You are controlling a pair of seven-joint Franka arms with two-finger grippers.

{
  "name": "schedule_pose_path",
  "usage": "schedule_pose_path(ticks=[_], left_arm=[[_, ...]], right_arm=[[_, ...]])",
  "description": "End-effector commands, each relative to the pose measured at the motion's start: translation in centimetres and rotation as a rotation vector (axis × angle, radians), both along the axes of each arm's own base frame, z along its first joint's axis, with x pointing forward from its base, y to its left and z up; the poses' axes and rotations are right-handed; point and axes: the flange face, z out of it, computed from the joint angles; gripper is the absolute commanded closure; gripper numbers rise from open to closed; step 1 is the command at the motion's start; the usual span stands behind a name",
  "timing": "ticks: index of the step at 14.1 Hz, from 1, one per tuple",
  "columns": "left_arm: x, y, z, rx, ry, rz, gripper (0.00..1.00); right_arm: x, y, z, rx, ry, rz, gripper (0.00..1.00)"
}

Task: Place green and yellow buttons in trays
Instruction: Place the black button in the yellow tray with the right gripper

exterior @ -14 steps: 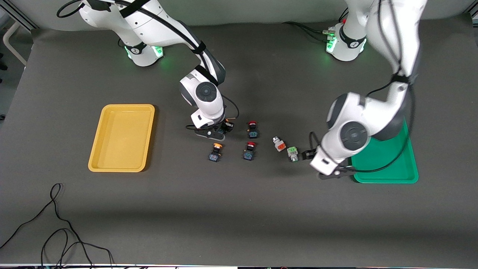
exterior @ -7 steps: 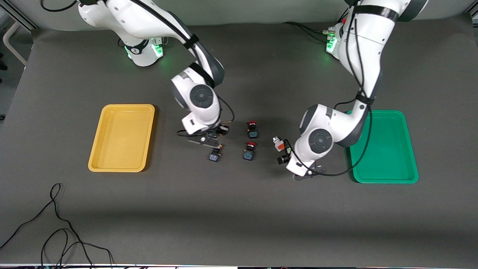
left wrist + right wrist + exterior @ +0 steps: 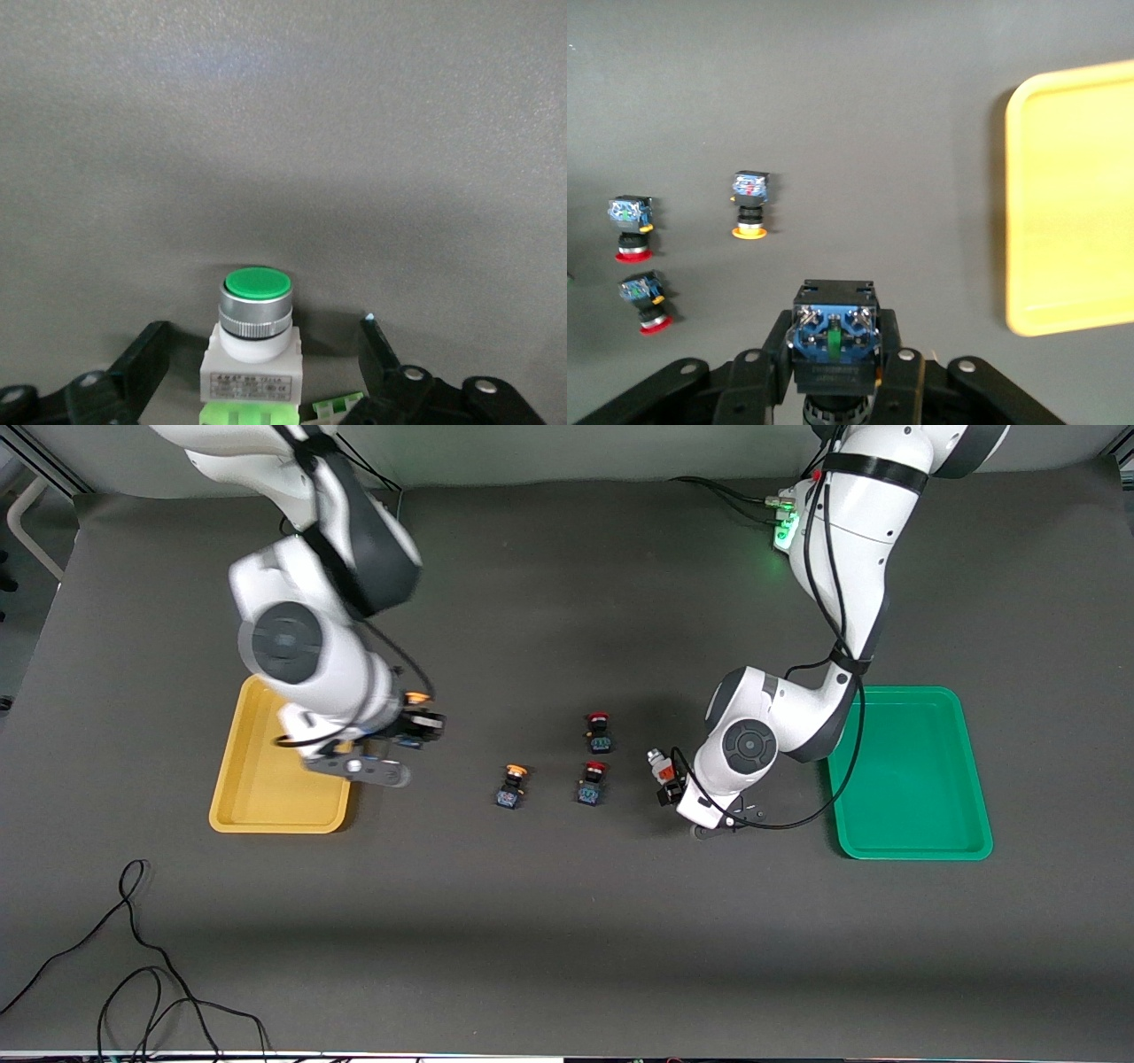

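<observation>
Next, I release the yellow button from my right gripper, setting it free near the middle of the yellow tray's bottom [image 3: 267, 763]. The button now hangs just beside that tray.
The green button [image 3: 255, 332], with a green cap on a white body, lies on its side on the mat between the fingers of my left gripper [image 3: 263, 326], which is open with a gap on each side. In the front view my left gripper [image 3: 678, 790] hides it. My right gripper [image 3: 422, 726] is shut on a yellow button [image 3: 833, 341] with a black-blue body. It hangs over the mat just beside the yellow tray [image 3: 232, 784]. A second yellow button [image 3: 511, 786] sits on the mat mid-table. The green tray [image 3: 912, 779] lies at the left arm's end.
Two red-capped buttons [image 3: 600, 732] [image 3: 592, 782] stand between the loose yellow button and my left gripper. A white button [image 3: 660, 766] with an orange base is right beside that gripper. Loose black cables [image 3: 133, 948] lie near the front edge at the right arm's end.
My right gripper has lifted a yellow button from the middle and carried it toward the yellow tray. My left gripper has moved from the green tray's edge to straddle the green button.
</observation>
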Motion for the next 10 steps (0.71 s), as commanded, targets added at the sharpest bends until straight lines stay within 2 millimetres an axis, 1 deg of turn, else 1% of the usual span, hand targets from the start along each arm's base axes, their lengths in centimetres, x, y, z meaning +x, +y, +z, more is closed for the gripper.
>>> schedule_pose_path(ticks=[1,2,3,4,5,7,8,9,10], left_arm=[[-1.5,-0.5,0.8,0.010,0.000,-0.021,0.09],[-2.2,-1.8,0.6,0.009,-0.002,-0.045,0.18],[-2.6,-2.6,0.6,0.008,-0.003,-0.058,0.48],[-2.6,-2.6,0.7,0.010,-0.003,-0.052,0.87],[-2.5,-2.5,0.8,0.009,-0.003,-0.046,1.00],[-2.5,-2.4,1.1,0.025,-0.011,-0.075,1.00],[-2.4,-2.2,1.4,0.053,-0.030,-0.116,1.00],[-2.3,-2.1,1.4,0.072,-0.035,-0.138,1.00],[-2.2,-1.8,1.5,0.076,-0.033,-0.142,1.00]], right_arm=[[1.7,-7.5,1.6,0.024,-0.007,0.138,0.61],[2.3,-10.8,1.7,0.024,-0.008,0.188,0.61],[2.6,-13.8,1.5,0.025,-0.002,0.229,0.61],[2.9,-17.1,1.5,0.024,0.001,0.253,0.61],[3.1,-19.6,1.3,0.024,0.003,0.275,0.61],[2.9,-25.0,-0.1,0.020,0.015,0.285,0.61],[2.6,-27.4,-1.7,0.019,0.012,0.297,0.61],[2.2,-29.4,-3.6,0.019,0.002,0.300,0.61],[1.5,-30.9,-6.2,0.013,-0.009,0.291,0.61]])
